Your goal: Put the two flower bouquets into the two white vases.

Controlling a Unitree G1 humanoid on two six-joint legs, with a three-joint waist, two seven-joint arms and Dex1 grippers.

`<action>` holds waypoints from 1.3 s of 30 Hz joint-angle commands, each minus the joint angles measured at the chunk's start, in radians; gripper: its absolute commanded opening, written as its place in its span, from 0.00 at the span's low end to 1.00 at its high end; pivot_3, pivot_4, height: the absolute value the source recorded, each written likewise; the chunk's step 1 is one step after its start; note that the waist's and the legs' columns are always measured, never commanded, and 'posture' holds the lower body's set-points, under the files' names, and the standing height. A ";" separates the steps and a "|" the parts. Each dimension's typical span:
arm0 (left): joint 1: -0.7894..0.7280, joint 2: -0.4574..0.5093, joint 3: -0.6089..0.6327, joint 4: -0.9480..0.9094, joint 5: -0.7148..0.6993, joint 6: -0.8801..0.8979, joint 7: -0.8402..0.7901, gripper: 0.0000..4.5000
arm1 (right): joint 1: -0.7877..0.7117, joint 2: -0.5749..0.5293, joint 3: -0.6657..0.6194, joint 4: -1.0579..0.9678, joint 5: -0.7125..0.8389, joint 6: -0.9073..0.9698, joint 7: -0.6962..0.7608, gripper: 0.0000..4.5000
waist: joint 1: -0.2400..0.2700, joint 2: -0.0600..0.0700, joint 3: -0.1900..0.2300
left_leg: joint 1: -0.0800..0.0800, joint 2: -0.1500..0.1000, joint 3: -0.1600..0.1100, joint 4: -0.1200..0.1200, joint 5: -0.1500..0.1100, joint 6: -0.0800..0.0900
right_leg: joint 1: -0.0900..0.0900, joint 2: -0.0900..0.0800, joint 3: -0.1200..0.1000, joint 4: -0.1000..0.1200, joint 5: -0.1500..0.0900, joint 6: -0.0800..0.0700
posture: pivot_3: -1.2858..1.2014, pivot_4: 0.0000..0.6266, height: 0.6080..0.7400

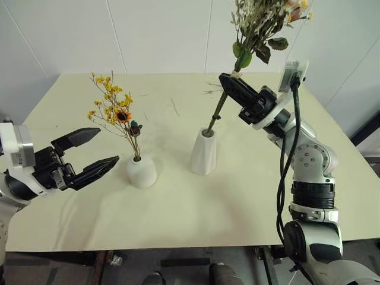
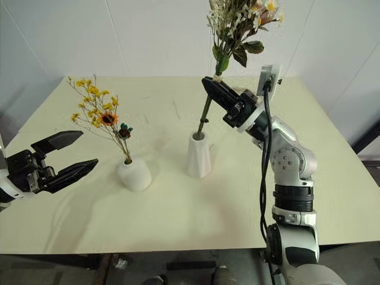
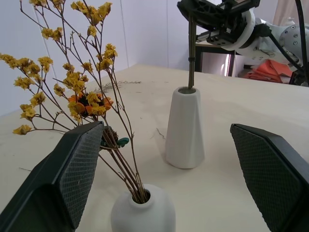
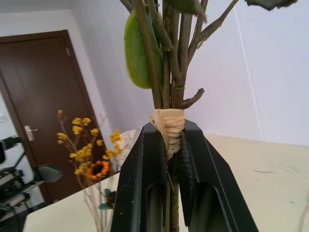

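Next, my right gripper lets go of the bushy cream-and-green bouquet deep in the opening of the taller cone-shaped white vase [image 1: 208,133].
The slim yellow-orange bouquet [image 1: 113,107] stands with its stems in the short squat white vase [image 1: 141,172]. My left gripper [image 1: 98,150] hangs open just left of that vase, nothing between its fingers. The taller cone-shaped white vase [image 1: 203,152] stands to the right. My right gripper [image 1: 228,83] is shut on the bushy cream-and-green bouquet [image 1: 261,21], clamping its stems at the raffia tie [image 4: 167,126]. The stems slant down and their lower ends sit in the tall vase's mouth [image 3: 187,90].
Both vases stand near the middle of a pale cream table [image 1: 178,208] backed by white walls. Thin dried sprigs [image 1: 174,107] lie loose on the far part of the table. A dark brown door [image 4: 38,111] appears in the right wrist view.
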 commanded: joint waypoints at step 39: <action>0.018 0.010 -0.005 -0.030 0.002 -0.018 0.033 1.00 | 0.172 -0.106 0.140 0.069 -0.322 -0.389 0.215 0.99 | 0.006 0.000 0.000 | 0.000 0.000 0.000 0.000 0.000 0.000 | 0.000 0.000 0.000 -0.001 0.000 0.000 | 0.52 0.24 1.00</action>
